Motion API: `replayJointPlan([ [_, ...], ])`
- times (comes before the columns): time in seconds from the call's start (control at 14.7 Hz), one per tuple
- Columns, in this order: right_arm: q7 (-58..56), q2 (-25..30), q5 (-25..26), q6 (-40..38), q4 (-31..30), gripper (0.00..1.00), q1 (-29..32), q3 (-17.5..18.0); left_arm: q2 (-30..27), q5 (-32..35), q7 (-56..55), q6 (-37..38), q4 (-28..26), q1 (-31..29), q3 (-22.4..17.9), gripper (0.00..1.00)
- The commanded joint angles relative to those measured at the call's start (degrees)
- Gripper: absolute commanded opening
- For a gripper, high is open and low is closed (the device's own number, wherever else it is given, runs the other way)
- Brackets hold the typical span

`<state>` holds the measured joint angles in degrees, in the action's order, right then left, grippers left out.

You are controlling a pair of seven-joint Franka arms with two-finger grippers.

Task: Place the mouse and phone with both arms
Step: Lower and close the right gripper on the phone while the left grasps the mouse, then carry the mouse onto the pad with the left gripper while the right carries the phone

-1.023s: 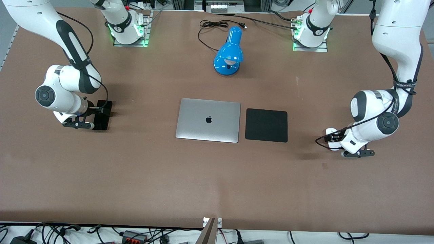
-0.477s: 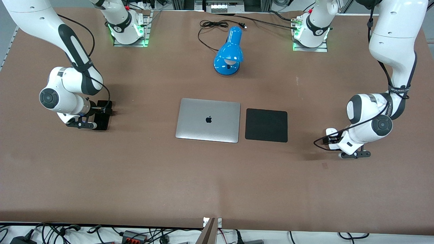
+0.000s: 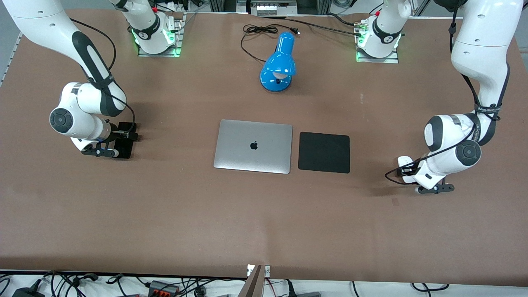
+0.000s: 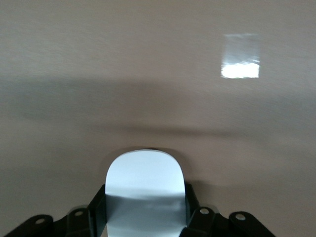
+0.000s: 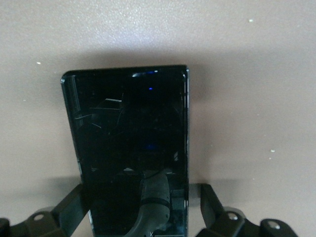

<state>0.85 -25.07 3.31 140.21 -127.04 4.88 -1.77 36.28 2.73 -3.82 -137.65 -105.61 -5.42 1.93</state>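
Observation:
Next, my left gripper sets the white mouse free once it is on the middle of the black mouse pad [image 3: 325, 152], letting go of it there. The mouse is still beside the pad.
The white mouse [image 3: 403, 161] lies on the table toward the left arm's end, beside the black mouse pad. In the left wrist view the mouse [image 4: 144, 182] sits between my left gripper's [image 4: 145, 210] black fingers, which press on both its sides. My left gripper [image 3: 407, 169] is low at the table. The black phone [image 3: 125, 149] lies toward the right arm's end. My right gripper [image 3: 123, 138] is low over it. In the right wrist view the phone [image 5: 128, 123] lies between the open fingers of my right gripper [image 5: 143, 202]. One finger [image 5: 210, 200] stands apart from the phone's edge.
A closed silver laptop [image 3: 253, 146] lies at mid table with a square black mouse pad [image 3: 324, 152] beside it, toward the left arm's end. A blue desk lamp [image 3: 278, 66] and its black cable [image 3: 260, 31] lie farther from the front camera.
The right arm's wrist has shifted a little toward the laptop over the phone. The left arm's elbow has shifted slightly. The phone and the mouse have stayed in place.

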Motion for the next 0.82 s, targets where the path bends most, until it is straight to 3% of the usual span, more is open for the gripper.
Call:
replayJointPlan([
  [0.0, 0.4, -0.9, 1.0, 1.3, -0.2, 0.77, 0.6, 0.3, -5.1, -1.1, -0.1, 7.9, 2.8, 0.7, 2.0, 0.35],
  [0.14, 0.5, -1.0, 1.0, 1.2, -0.1, 0.59, 0.6, 0.4, -6.0, -1.3, -2.7, 16.1, 5.5, 2.6, 7.2, 0.35],
  [0.27, 0.7, -0.6, 1.0, 0.9, 0.0, 0.41, 0.2, 0.4, -5.7, -0.5, -10.8, 16.5, 5.8, 4.3, 11.4, 0.35],
  [0.34, 0.3, -0.3, 1.1, 0.7, 0.4, 0.36, 0.2, 0.5, -5.5, -0.5, -12.2, 16.1, 5.9, 6.1, 11.7, 0.35],
  [0.55, 0.7, 2.5, 1.0, -3.2, 1.6, 0.36, -0.1, 0.7, -4.0, -0.4, -14.9, 11.5, 5.1, 12.5, 11.3, 0.35],
  [0.75, 0.9, 5.6, 0.4, -11.3, 5.5, 0.36, -0.7, 2.6, -0.6, 0.5, -19.4, 5.6, 2.2, 14.8, 11.2, 0.35],
])
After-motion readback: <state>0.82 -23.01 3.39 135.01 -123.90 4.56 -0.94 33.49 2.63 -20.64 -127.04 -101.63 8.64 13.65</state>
